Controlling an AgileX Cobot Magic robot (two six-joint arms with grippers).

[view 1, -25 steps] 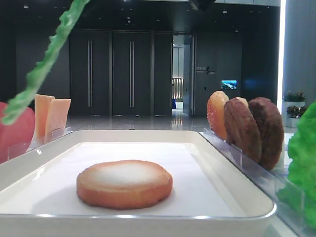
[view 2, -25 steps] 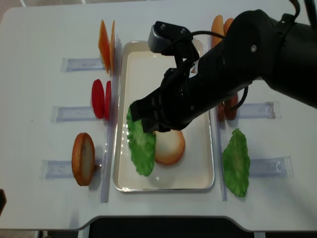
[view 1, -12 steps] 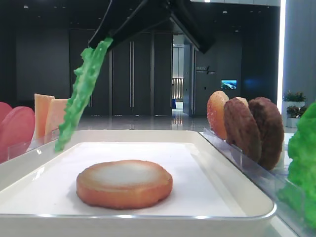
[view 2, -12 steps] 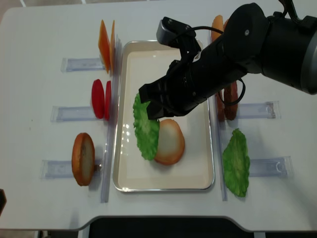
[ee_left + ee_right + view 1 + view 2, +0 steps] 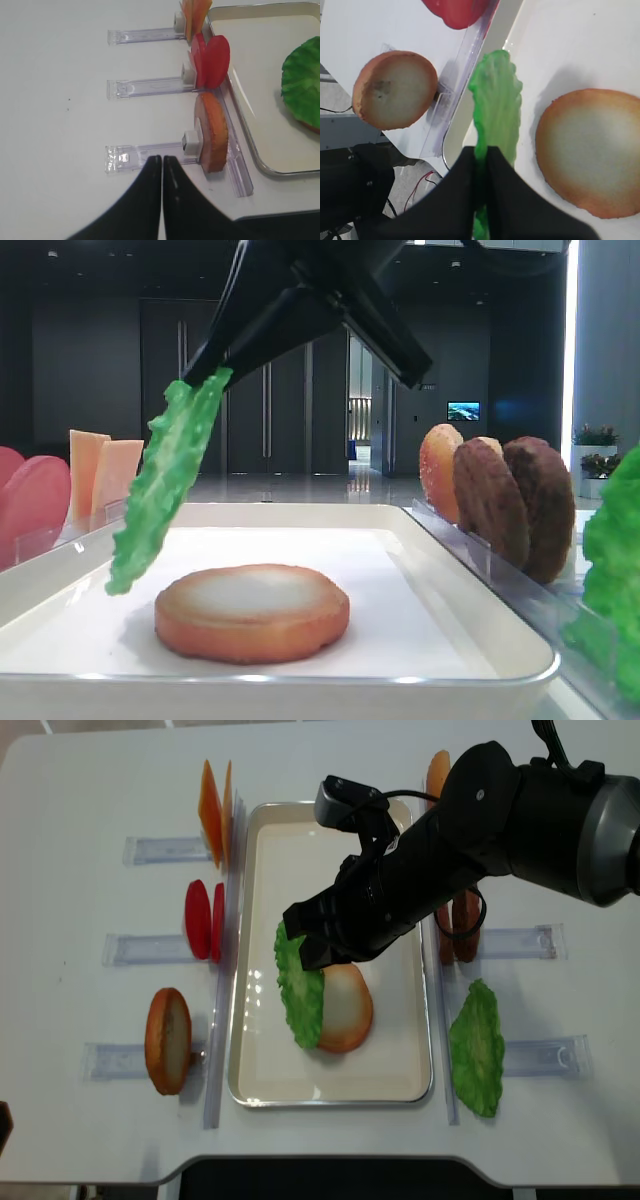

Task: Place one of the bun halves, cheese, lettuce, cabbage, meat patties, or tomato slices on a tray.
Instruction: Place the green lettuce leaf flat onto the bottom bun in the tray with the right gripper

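Next, I let go of the lettuce leaf with my right gripper on top of the bun half (image 5: pixel 333 999) (image 5: pixel 590 150) that lies flat on the white tray. The leaf now hangs tilted over the tray.
My right gripper (image 5: pixel 312 952) is shut on the top edge of a ruffled green lettuce leaf (image 5: pixel 302 992). The leaf hangs tilted over the white tray (image 5: pixel 300 850), and its lower end overlaps the left side of a bun half (image 5: pixel 350 1010) lying flat there. In the low view the lettuce (image 5: pixel 165 485) hangs just above and left of the bun half (image 5: pixel 252 612), not touching it. The wrist view shows both fingers pinching the lettuce (image 5: pixel 497 100). My left gripper (image 5: pixel 162 159) is shut and empty over the table, left of the tray.
Left of the tray, clear holders carry cheese slices (image 5: pixel 213 800), tomato slices (image 5: pixel 205 920) and an upright bun half (image 5: pixel 168 1040). On the right stand meat patties (image 5: pixel 462 935), partly behind my arm, and a second lettuce leaf (image 5: pixel 476 1048).
My right gripper has carried the lettuce rightward from the tray's left edge and lower, so the leaf now overlaps the bun half. The left gripper has not moved.
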